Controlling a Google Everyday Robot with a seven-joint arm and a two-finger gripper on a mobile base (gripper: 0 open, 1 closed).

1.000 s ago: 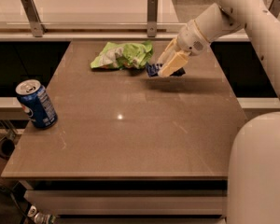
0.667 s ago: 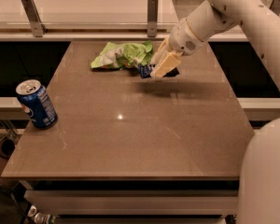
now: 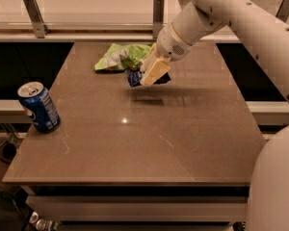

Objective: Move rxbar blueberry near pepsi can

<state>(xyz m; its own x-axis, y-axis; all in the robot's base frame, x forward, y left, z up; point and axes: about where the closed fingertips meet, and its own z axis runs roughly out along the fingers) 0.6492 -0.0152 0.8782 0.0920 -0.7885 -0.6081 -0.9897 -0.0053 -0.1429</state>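
Next, I let go of the rxbar blueberry with my gripper on the brown table [image 3: 91,101], next to the pepsi can, on the chip bag's side.
My gripper [image 3: 151,73] is shut on the rxbar blueberry [image 3: 135,77], a small dark blue wrapper that sticks out on both sides of the cream fingers. It holds the bar a little above the brown table [image 3: 149,143], over the far middle; a shadow lies on the table under it. The pepsi can [image 3: 38,107] stands upright, blue with a silver top, at the table's left edge, well to the left and nearer the front than the gripper.
A crumpled green-and-white chip bag [image 3: 118,57] lies at the back of the table, just behind and left of the gripper. A glass rail with metal posts [image 3: 158,8] runs behind the table. My white arm and base fill the right side.
My gripper has carried the rxbar blueberry leftward, lifted off the table, from right of the chip bag towards the table's middle. The can and bag have not moved.
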